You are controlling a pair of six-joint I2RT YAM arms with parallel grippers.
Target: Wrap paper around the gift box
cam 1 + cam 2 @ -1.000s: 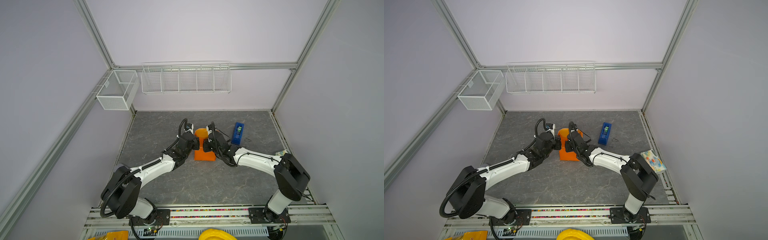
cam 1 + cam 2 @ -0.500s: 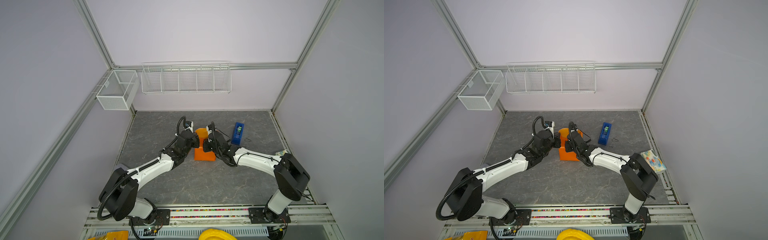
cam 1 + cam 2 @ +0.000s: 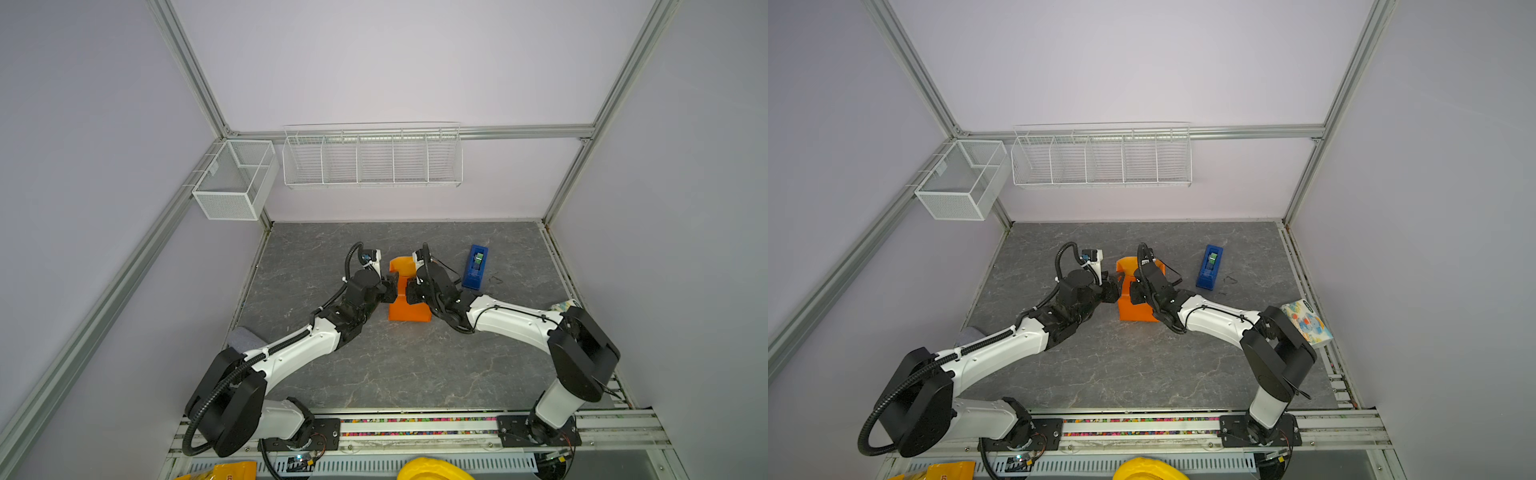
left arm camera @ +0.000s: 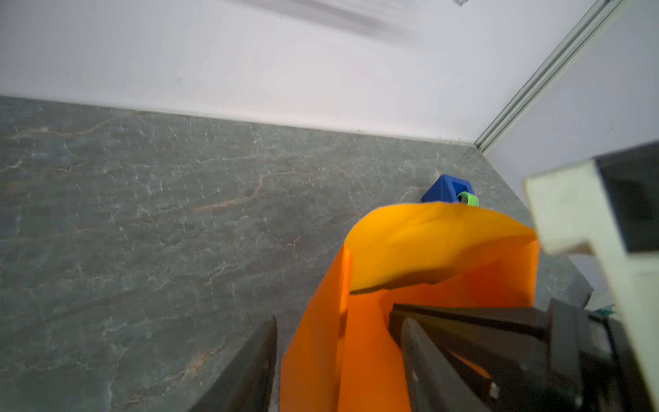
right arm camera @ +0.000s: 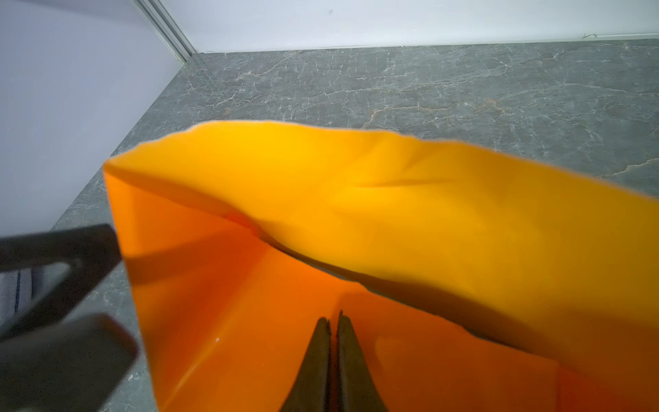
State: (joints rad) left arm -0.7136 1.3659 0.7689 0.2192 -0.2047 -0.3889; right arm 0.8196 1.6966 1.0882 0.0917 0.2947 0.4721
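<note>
My left gripper's fingers are open around the upright paper side, so next my left gripper pinches that paper side [image 4: 321, 367] firmly before my right gripper leaves the wrap.
The orange paper [image 3: 407, 309] [image 3: 1133, 307] is folded up around something in the middle of the table, with its far flap curling upward [image 4: 410, 249] [image 5: 356, 199]. The gift box is hidden under it. My left gripper [image 3: 391, 289] [image 3: 1115, 289] [image 4: 340, 321] is open at the wrap's left side. Its fingers straddle the upright left paper wall without pinching it. My right gripper [image 3: 409, 291] [image 3: 1133, 291] [image 5: 333, 315] is shut, its tips down on the paper's flat inner surface from the right. The two grippers face each other across the wrap.
A bright-blue tape dispenser [image 3: 475, 267] [image 3: 1210, 267] [image 4: 449, 189] stands right of the wrap. A colourful patterned packet [image 3: 1307, 324] lies at the right edge by the right arm's elbow. Wire baskets [image 3: 372, 156] hang on the back wall. A grey pad [image 3: 245, 338] lies near the left wall.
My left gripper's jaws have opened and the arm has shifted slightly to the left. The right arm and the paper have stayed in place.
</note>
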